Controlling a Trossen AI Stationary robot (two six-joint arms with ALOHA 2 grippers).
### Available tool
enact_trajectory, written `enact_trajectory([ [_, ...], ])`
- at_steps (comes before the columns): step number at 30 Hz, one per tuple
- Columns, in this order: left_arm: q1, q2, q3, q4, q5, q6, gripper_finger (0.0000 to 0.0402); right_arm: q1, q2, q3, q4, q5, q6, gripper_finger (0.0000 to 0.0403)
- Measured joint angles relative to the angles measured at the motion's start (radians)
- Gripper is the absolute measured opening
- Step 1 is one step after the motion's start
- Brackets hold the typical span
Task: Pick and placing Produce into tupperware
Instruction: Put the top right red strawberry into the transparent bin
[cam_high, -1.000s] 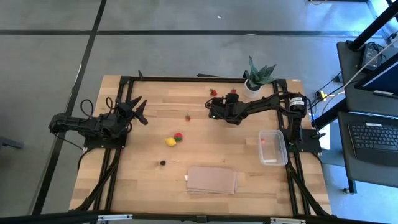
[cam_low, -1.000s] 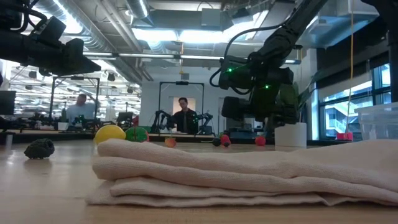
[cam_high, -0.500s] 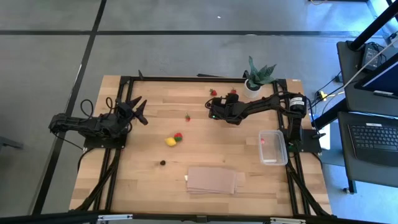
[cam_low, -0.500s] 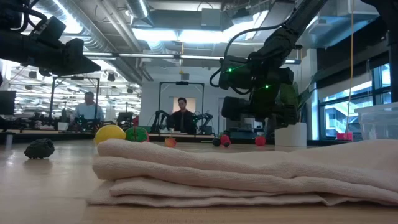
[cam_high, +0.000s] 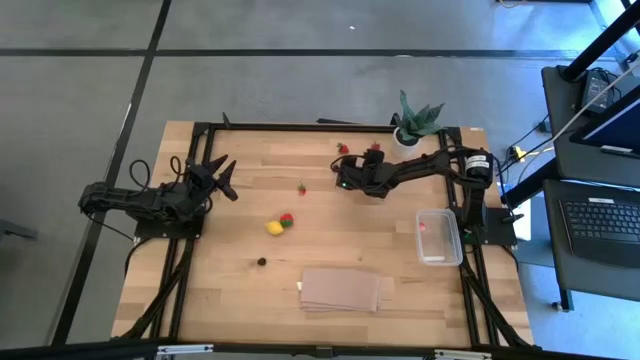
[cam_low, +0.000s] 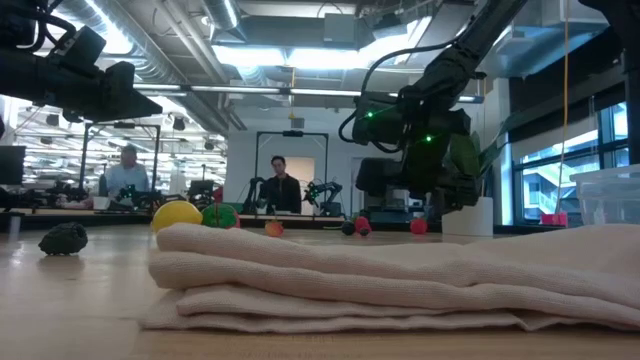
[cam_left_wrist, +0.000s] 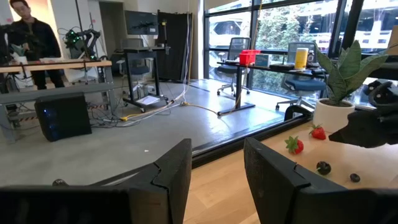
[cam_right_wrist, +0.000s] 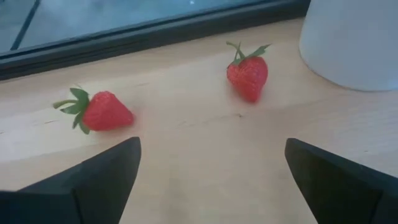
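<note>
I should close my right gripper on the red body (cam_high: 375, 147) (cam_right_wrist: 248, 78) of the strawberry that is nearest the white pot at the far edge of the table.
The produce lies scattered on the wooden table: two strawberries (cam_high: 343, 148) (cam_high: 376, 147) near the far edge, a small red piece (cam_high: 301, 187), a yellow piece (cam_high: 274, 228) beside a red-and-green one (cam_high: 287, 220), and a dark berry (cam_high: 262, 261). The clear tupperware (cam_high: 439, 237) stands at the right with a red piece (cam_high: 423, 226) inside. My right gripper (cam_right_wrist: 211, 180) is open, just short of the two strawberries (cam_right_wrist: 99, 112) (cam_right_wrist: 247, 74). My left gripper (cam_left_wrist: 217, 174) waits open above the table's left side (cam_high: 222, 175).
A spiky green plant in a white pot (cam_high: 413, 128) stands at the far edge, right of the strawberries. A folded tan cloth (cam_high: 342, 289) lies near the front edge. Black frame rails (cam_high: 300, 127) border the table. People stand in the room beyond.
</note>
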Motion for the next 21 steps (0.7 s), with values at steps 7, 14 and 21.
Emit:
enact_trajectory([
  [7, 0.000, 0.000, 0.000, 0.000, 0.000, 0.000, 0.0140, -0.035, 0.000, 0.001, 0.023, -0.014, -0.070, 0.0398],
  [14, 0.000, 0.000, 0.000, 0.000, 0.000, 0.000, 0.0140, -0.085, 0.000, 0.001, 0.023, -0.014, -0.079, 0.0398],
  [21, 0.000, 0.000, 0.000, 0.000, 0.000, 0.000, 0.0140, -0.143, 0.000, 0.001, 0.023, -0.032, -0.086, 0.0398],
])
